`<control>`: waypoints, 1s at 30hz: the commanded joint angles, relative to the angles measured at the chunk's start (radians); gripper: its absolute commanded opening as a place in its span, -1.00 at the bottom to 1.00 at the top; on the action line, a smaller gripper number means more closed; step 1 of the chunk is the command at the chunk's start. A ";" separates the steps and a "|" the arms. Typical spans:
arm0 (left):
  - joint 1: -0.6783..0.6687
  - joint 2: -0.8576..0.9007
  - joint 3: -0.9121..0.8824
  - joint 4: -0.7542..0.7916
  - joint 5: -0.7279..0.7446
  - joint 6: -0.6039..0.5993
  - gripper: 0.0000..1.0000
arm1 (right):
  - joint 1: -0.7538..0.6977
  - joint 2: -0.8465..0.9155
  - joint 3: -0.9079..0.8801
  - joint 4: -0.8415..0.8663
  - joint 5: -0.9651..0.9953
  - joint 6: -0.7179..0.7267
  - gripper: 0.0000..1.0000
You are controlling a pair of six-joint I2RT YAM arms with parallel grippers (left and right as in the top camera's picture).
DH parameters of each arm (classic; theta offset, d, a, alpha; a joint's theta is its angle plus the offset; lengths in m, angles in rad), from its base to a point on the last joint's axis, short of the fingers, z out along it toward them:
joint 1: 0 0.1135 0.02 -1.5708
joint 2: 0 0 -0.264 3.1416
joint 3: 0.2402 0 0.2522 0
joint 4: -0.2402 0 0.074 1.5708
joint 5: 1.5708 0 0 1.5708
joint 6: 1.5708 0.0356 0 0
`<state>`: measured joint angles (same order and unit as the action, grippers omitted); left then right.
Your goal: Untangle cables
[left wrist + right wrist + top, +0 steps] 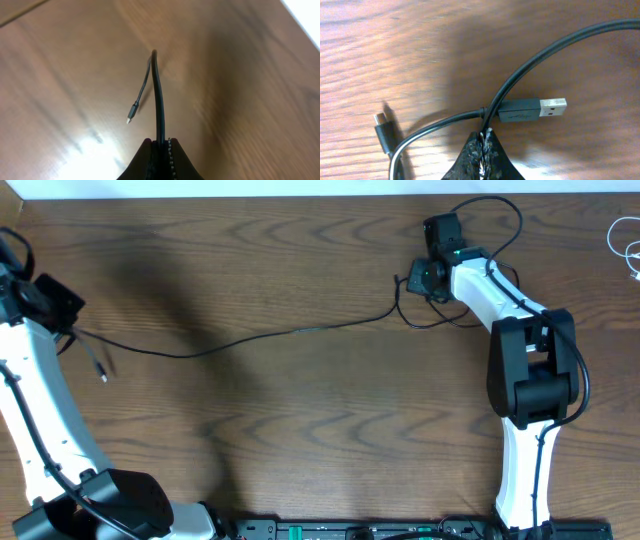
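The cable is in my right gripper where it crosses the USB-A plug, so I will open that gripper, take the cord [392, 156] behind the small plug and lift it clear.
A long black cable [250, 338] stretches across the wooden table between my two grippers. My left gripper [68, 328] at the far left is shut on it near one end. In the left wrist view the cable [159, 95] rises from the shut jaws [161, 144], bends over and hangs down to a small plug [131, 116]. My right gripper [412, 280] at the back right is shut on a black cable [520, 70] just above the table. A USB-A plug [540, 109] and a small plug [382, 134] lie beside its jaws [485, 134]. Black loops [440, 318] lie around it.
A white cable [625, 242] lies coiled at the far right edge of the table. The right arm's own thicker black wire [500, 210] arcs above its wrist. The table's back edge [300, 194] runs along the top of the overhead view.
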<state>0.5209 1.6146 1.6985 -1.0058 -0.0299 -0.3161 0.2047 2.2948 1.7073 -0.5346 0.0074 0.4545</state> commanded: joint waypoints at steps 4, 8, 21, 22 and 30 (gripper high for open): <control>-0.098 -0.023 0.010 0.036 0.235 0.146 -0.85 | 0.067 0.062 -0.019 0.052 -0.160 -0.029 -0.98; -0.141 -0.023 0.010 0.034 0.395 0.236 -0.85 | 0.123 0.062 -0.019 0.104 -0.154 -0.029 -0.96; -0.239 -0.022 0.010 -0.090 0.468 0.419 -0.85 | 0.141 -0.014 0.117 -0.031 -0.201 -0.030 0.04; -0.249 -0.022 0.010 -0.091 0.468 0.421 -0.85 | 0.143 -0.016 0.131 -0.056 -0.202 -0.030 0.01; -0.303 -0.022 0.010 -0.090 0.468 0.436 -0.85 | 0.199 -0.014 0.121 -0.138 -0.112 -0.045 -0.31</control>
<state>0.2253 1.6119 1.6985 -1.0931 0.4213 0.0921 0.3725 2.3135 1.8320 -0.6701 -0.1669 0.4225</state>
